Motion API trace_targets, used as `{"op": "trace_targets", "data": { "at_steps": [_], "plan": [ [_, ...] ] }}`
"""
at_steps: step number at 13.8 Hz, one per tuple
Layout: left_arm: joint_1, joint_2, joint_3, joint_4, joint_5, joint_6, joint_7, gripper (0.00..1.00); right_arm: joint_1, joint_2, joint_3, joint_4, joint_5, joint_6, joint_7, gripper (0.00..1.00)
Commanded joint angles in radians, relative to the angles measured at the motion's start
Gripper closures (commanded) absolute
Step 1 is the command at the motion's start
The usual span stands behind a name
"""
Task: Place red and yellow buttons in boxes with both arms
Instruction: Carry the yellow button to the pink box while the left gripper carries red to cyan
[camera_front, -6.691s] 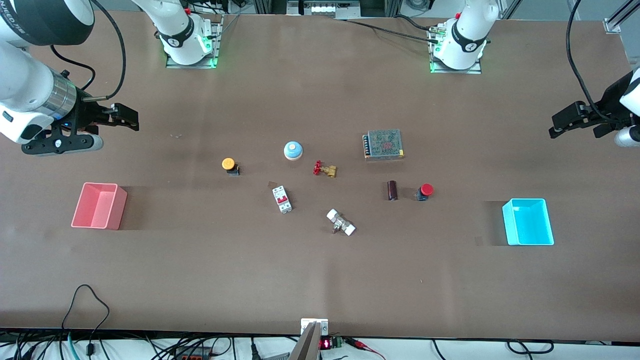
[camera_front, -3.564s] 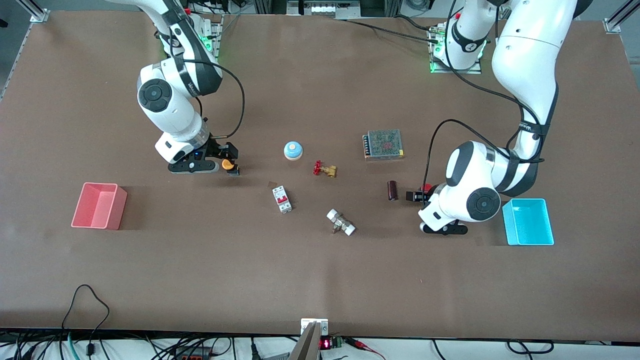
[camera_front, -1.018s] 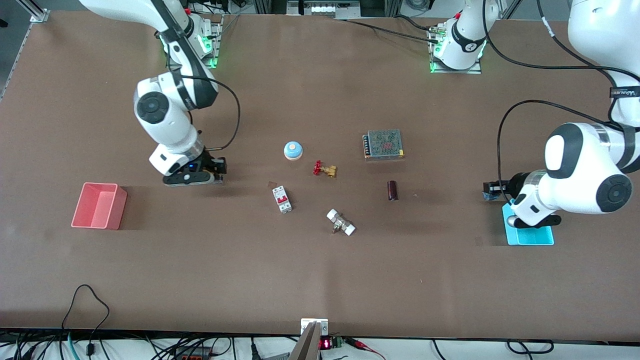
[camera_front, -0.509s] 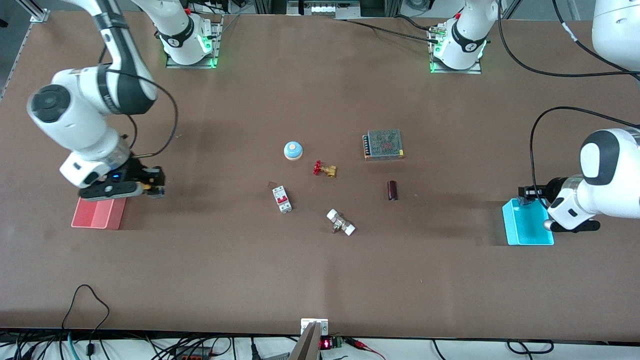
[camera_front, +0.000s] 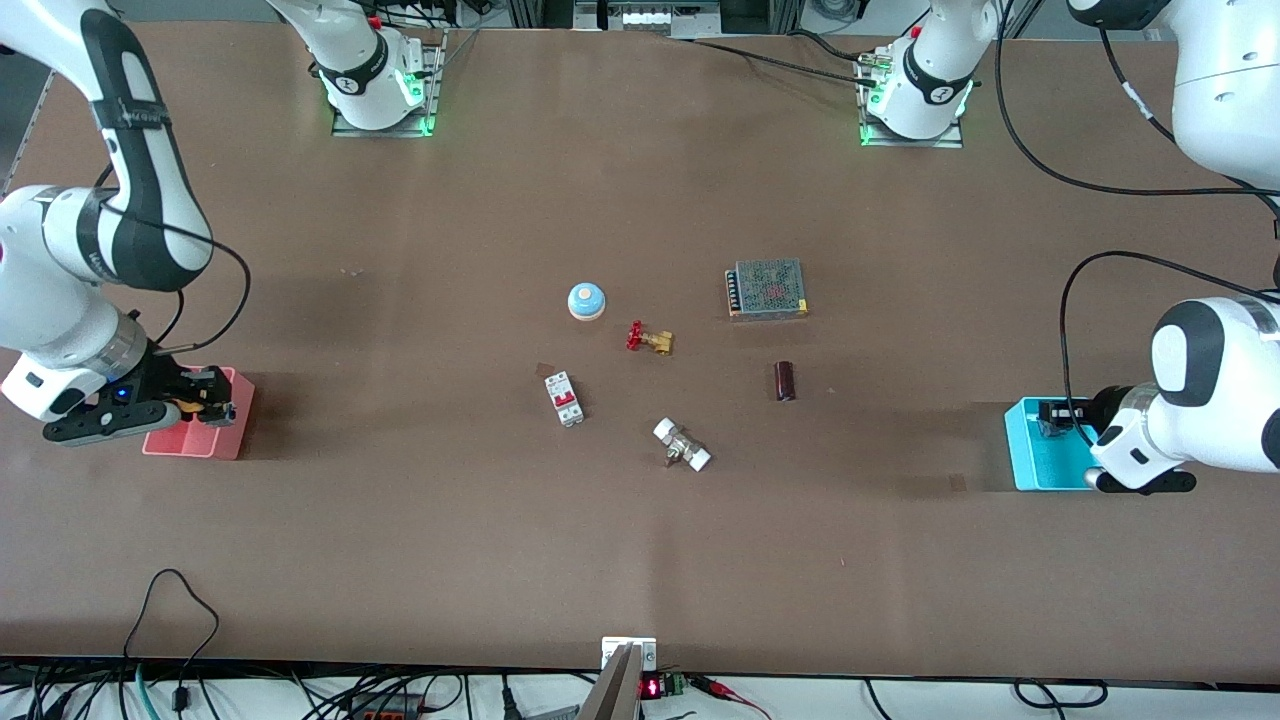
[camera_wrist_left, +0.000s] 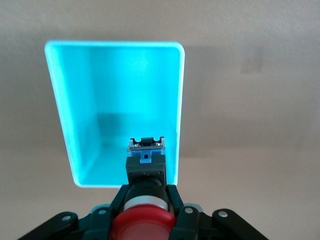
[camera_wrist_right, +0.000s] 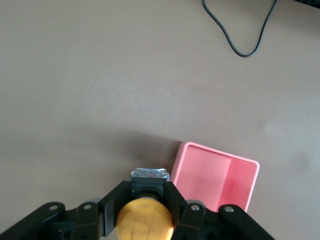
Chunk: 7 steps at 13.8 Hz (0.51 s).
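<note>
The robot's left gripper needs to put the red button down near the middle of the cyan bin's bottom (camera_front: 1059, 445) (camera_wrist_left: 120, 120). The red button hangs above that bin now.
My right gripper (camera_front: 208, 400) is shut on the orange-yellow button (camera_front: 187, 405) and holds it over the pink-red bin (camera_front: 205, 443), at the bin's end farther from the front camera. In the right wrist view the fingers (camera_wrist_right: 112, 205) clamp the button (camera_wrist_right: 145, 221), and the pink-red bin (camera_wrist_right: 216, 181) lies just beside it. My left gripper (camera_front: 1056, 414) is shut on the red button, whose cap is hidden in the front view, over the cyan bin (camera_front: 1040, 468). In the left wrist view the red button (camera_wrist_left: 143, 226) hangs above the cyan bin (camera_wrist_left: 120, 95).
Mid-table lie a light-blue dome (camera_front: 587, 300), a brass valve with a red handwheel (camera_front: 650, 339), a grey mesh-topped box (camera_front: 767, 288), a white circuit breaker (camera_front: 564, 398), a dark cylinder (camera_front: 785, 380) and a white fitting (camera_front: 682, 445). A black cable (camera_wrist_right: 240, 30) lies near the pink-red bin.
Both arms picked their buttons off the table and carried them outward. The right gripper moved from beside the pink-red bin to over it; the left gripper, high and empty at first, is now lower and over the cyan bin.
</note>
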Motion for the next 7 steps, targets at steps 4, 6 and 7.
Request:
{"op": "trace_targets", "data": {
  "at_steps": [4,6,7],
  "plan": [
    [0.022,0.045,-0.004,0.043,0.023,0.069,0.055,0.92,-0.060,0.042,0.011,0.029,0.002,0.019,-0.050,0.89],
    [0.031,0.062,-0.004,0.043,0.025,0.084,0.055,0.92,-0.075,0.051,0.009,0.026,0.005,0.025,-0.050,0.89],
    [0.034,0.072,-0.004,0.043,0.025,0.086,0.053,0.92,-0.081,0.057,0.009,0.019,0.007,0.036,-0.050,0.89]
  ]
}}
